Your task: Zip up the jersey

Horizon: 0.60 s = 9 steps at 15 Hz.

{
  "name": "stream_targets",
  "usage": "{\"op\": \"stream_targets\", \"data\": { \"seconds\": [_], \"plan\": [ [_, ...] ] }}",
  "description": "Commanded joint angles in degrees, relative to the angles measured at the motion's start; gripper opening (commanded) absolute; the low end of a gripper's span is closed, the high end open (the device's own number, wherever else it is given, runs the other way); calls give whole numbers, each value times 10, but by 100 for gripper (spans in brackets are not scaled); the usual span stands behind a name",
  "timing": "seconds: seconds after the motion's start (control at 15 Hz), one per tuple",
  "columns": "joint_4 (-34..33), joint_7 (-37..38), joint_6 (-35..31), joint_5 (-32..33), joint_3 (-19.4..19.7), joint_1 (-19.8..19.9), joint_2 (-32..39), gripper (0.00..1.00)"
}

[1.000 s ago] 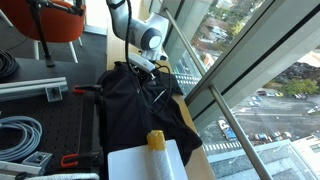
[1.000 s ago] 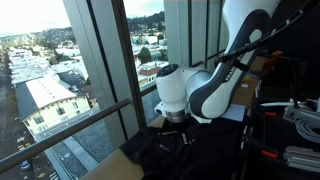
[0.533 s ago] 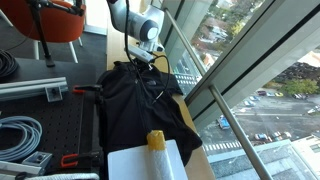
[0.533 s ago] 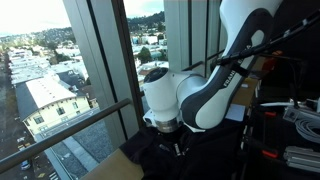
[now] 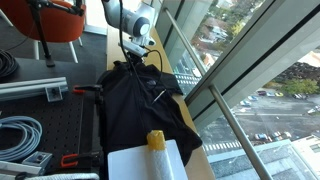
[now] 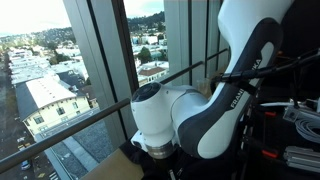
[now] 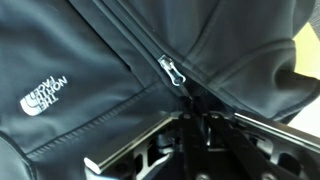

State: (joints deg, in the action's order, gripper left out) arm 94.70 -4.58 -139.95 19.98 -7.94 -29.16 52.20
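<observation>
My gripper is at the zip pull. It will release the zip pull at the collar end of the black jersey's front zip (image 5: 136,64) (image 7: 203,112).
The black jersey (image 5: 140,100) lies spread on the table by the window; it also shows in an exterior view (image 6: 128,166) and fills the wrist view (image 7: 90,50). A pale logo (image 7: 45,95) marks its chest. The metal zip slider (image 7: 170,72) sits on the front zip just ahead of my fingers. My gripper (image 7: 190,112) is shut, its fingertips pinched on the zip pull. In an exterior view my gripper (image 5: 133,58) hangs over the far end of the jersey. In the view from the window side my fingers are hidden below the wrist.
A white box with a yellow cap (image 5: 155,141) stands at the jersey's near end. Coiled cables (image 5: 20,135) and red clamps (image 5: 80,90) lie on the perforated table (image 5: 60,120). A window railing (image 5: 215,95) runs close alongside. An orange chair (image 5: 55,20) stands behind.
My arm has moved along the jersey toward its far end, drawing the zip slider with it. The gripper has stayed shut.
</observation>
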Motion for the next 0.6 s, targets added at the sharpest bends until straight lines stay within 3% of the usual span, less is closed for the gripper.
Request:
{"op": "stream_targets", "data": {
  "seconds": [0.0, 0.53],
  "plan": [
    [-54, -16, 23, -3, -24, -11, 25, 2],
    [-113, -32, 54, -4, -34, -32, 52, 2]
  ]
}}
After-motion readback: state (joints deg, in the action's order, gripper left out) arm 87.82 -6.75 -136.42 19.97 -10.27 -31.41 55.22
